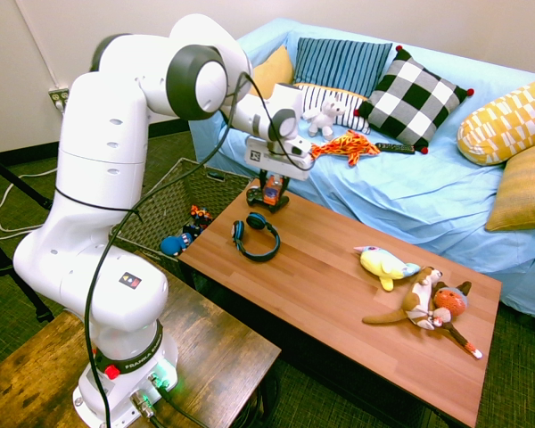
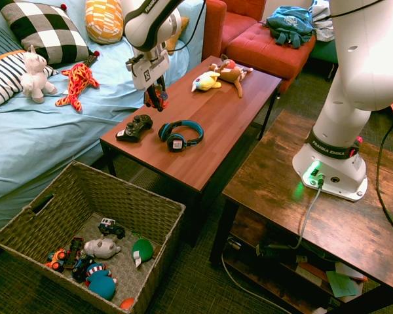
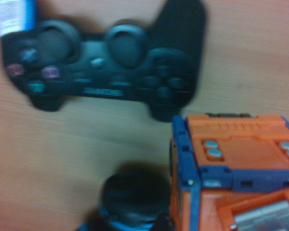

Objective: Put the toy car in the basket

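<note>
The toy car, now just above the table's far end, is to go in the basket. Next, my gripper releases it there, between the green toy and the basket's woven side (image 2: pixel 153 240).
The small orange toy car (image 1: pixel 271 185) with bluish trim hangs just above the far left end of the wooden table (image 1: pixel 339 294), and my gripper (image 1: pixel 272 191) is shut on it. In the second exterior view, the gripper (image 2: pixel 157 98) holds the car (image 2: pixel 159 102) above the table's left long edge, by the sofa. The wrist view shows the car (image 3: pixel 236 178) close up over a black game controller (image 3: pixel 106 67). On the floor past the table's end stands the large basket (image 1: pixel 189 164), seen woven-sided in the second exterior view (image 2: pixel 128 180), with several toys inside.
The black controller (image 2: pixel 135 127) and blue headphones (image 2: pixel 180 134) lie on the table below and beside the gripper. Plush toys (image 1: pixel 419 294) lie at the table's other end. A sofa with cushions and plush toys (image 1: pixel 401 178) runs along the table's far side.
</note>
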Tool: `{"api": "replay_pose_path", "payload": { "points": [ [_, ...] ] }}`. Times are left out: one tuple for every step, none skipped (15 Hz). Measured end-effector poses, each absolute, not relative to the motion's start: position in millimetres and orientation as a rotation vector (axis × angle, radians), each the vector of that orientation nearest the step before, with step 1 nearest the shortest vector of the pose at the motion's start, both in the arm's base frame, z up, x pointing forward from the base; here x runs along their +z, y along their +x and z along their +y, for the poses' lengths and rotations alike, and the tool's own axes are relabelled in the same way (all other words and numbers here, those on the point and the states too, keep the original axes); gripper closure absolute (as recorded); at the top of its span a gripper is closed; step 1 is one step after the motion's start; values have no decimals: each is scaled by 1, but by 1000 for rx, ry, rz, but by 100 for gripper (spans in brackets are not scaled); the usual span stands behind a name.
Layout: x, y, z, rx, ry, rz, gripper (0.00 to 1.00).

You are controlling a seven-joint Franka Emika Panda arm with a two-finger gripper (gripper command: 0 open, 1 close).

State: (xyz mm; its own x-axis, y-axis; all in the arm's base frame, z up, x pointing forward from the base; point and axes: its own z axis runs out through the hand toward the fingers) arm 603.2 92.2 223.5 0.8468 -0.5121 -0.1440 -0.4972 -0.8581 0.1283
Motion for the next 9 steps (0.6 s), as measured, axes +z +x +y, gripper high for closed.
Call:
{"api": "replay_pose_path", "payload": {
  "points": [
    [237, 594, 130, -239, 2928, -782, 100],
    [248, 586, 171, -225, 2919, -759, 100],
    [255, 579, 212, -221, 2907, -736, 100],
    [260, 576, 250, -222, 2897, -716, 100],
    [258, 575, 285, -227, 2887, -694, 100],
    [249, 575, 312, -237, 2875, -678, 100],
    [235, 576, 331, -253, 2858, -664, 100],
    [221, 578, 347, -275, 2840, -653, 100],
    [209, 580, 360, -295, 2820, -637, 0]
  ]
}}
